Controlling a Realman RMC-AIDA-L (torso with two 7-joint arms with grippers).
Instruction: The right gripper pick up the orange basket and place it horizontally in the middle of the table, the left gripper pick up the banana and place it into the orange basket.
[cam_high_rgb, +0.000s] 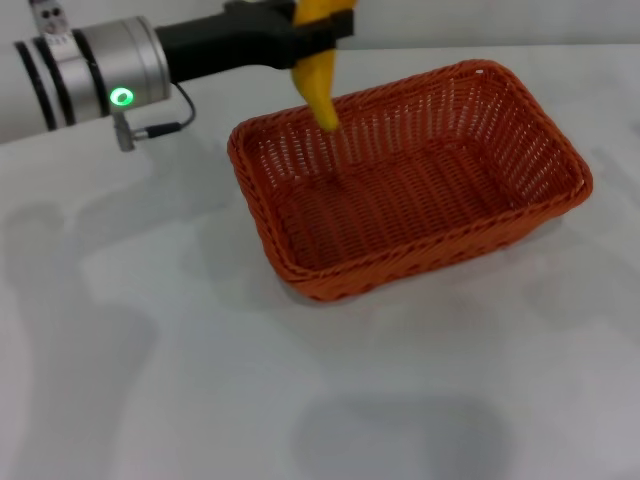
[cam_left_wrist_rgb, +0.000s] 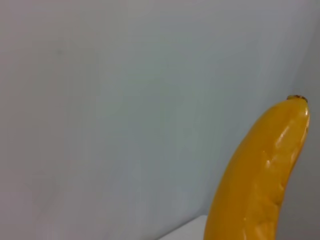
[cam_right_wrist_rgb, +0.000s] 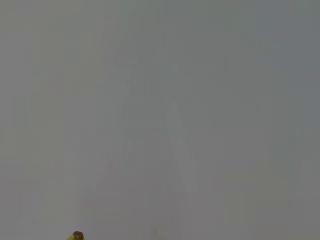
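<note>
Next, I let go of the banana, which hangs over the basket's rim now, with my left gripper on the middle of the orange basket's woven bottom (cam_high_rgb: 383, 186).
The orange basket (cam_high_rgb: 410, 185) lies flat in the middle of the white table (cam_high_rgb: 150, 350), its long side running left to right, nothing inside it. My left gripper (cam_high_rgb: 322, 28) reaches in from the upper left, above the basket's far left corner, and is shut on the banana (cam_high_rgb: 320, 75), which hangs down with its lower end over the basket's rim. The left wrist view shows the banana (cam_left_wrist_rgb: 260, 180) close up with its dark tip against a blank grey background. The right gripper is out of view; its wrist view shows only a small yellow, dark-tipped spot (cam_right_wrist_rgb: 76, 236) at the lower edge.
The left arm's silver wrist with its green light (cam_high_rgb: 121, 97) hangs over the table's far left. A pale wall runs behind the table's far edge.
</note>
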